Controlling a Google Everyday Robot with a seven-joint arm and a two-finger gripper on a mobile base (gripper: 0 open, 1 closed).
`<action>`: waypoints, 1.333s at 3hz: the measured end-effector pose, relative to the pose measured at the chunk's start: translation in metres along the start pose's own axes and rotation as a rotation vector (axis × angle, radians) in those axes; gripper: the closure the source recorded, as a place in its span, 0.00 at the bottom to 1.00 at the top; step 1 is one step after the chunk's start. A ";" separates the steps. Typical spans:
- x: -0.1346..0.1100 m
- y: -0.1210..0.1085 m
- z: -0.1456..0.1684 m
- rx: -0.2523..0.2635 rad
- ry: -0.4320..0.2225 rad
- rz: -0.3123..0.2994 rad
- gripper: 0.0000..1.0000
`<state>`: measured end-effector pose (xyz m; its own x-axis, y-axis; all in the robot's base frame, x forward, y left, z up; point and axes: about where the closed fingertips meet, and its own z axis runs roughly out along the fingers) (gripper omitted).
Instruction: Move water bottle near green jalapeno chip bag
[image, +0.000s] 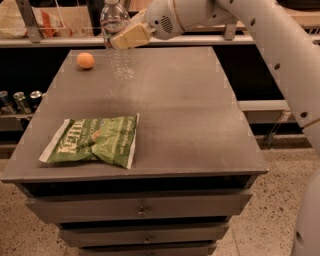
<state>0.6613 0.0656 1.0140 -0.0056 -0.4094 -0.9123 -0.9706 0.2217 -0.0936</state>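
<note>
The water bottle, now held upright above the far left part of the table, will be let go by my gripper on the table (111, 113) just behind the far edge of the green jalapeno chip bag.
The water bottle (114, 19) is clear and ribbed and is held upright at the far left part of the grey table (195, 120); its cap is cut off by the top edge of the view. My gripper (128, 37) comes in from the right and is shut on the bottle's middle, its tan fingers (134, 34) against the side. I cannot tell whether the bottle's base rests on the table or hovers just above it. The green jalapeno chip bag (92, 141) lies flat near the table's front left, well apart from the bottle.
An orange fruit (85, 60) sits at the table's far left, left of the bottle. Metal cans (21, 100) stand on a lower shelf to the left. My white arm (280, 55) spans the upper right. Drawers (140, 210) are below the tabletop.
</note>
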 end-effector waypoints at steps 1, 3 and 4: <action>0.005 0.028 0.014 -0.049 0.037 -0.033 1.00; 0.031 0.059 0.038 -0.086 0.043 -0.031 1.00; 0.042 0.069 0.043 -0.092 0.042 -0.015 1.00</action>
<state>0.6049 0.1017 0.9520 0.0008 -0.4494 -0.8933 -0.9887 0.1336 -0.0681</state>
